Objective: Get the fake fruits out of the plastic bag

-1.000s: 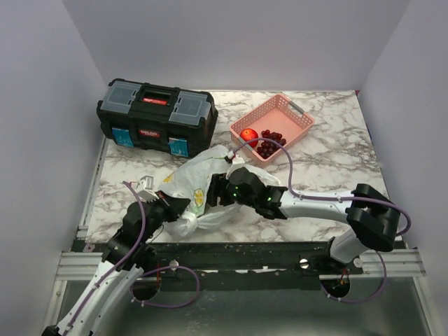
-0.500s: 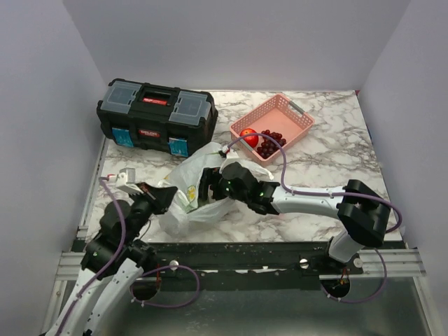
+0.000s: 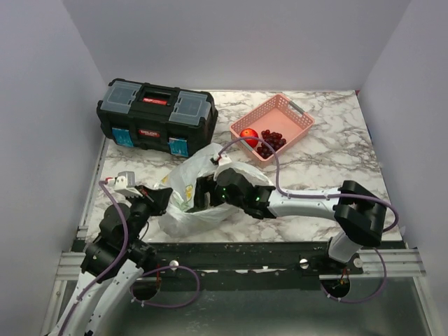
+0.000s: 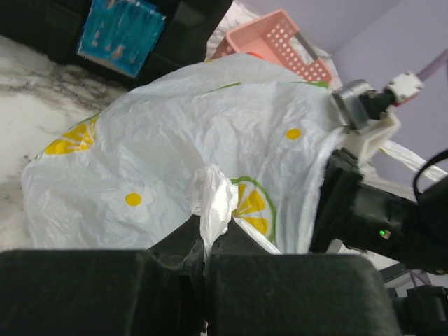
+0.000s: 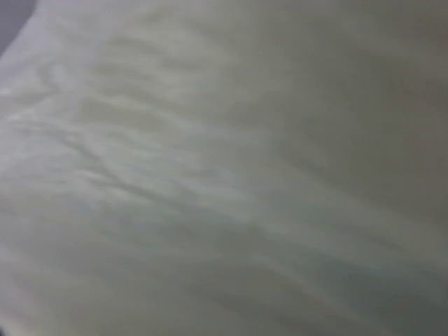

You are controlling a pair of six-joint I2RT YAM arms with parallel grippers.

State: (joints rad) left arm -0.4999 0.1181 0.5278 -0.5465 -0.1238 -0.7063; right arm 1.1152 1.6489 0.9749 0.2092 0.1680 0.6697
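Note:
My left gripper is pinching the bag's near fold while loose plastic covers my right gripper, so I will open my left gripper and take hold of the bag's far side (image 4: 253, 71).
The white plastic bag (image 3: 183, 190) with yellow-green marks lies crumpled at the table's front left; it also fills the left wrist view (image 4: 182, 140). My left gripper (image 4: 208, 241) is shut on a pinched fold of the bag's edge. My right gripper (image 3: 203, 194) is pushed into the bag's mouth, its dark fingers showing in the opening; the right wrist view shows only blurred pale plastic (image 5: 224, 168). The red apple (image 3: 248, 134) and the dark red grapes (image 3: 270, 141) lie in the pink basket (image 3: 294, 115). The green melon is hidden.
A black toolbox (image 3: 155, 115) with blue latches stands at the back left, just behind the bag. The pink basket sits at the back centre-right. Purple walls close in both sides and the back.
My left arm has pulled the bag's edge left and back. My right gripper has pushed further left into the bag's mouth.

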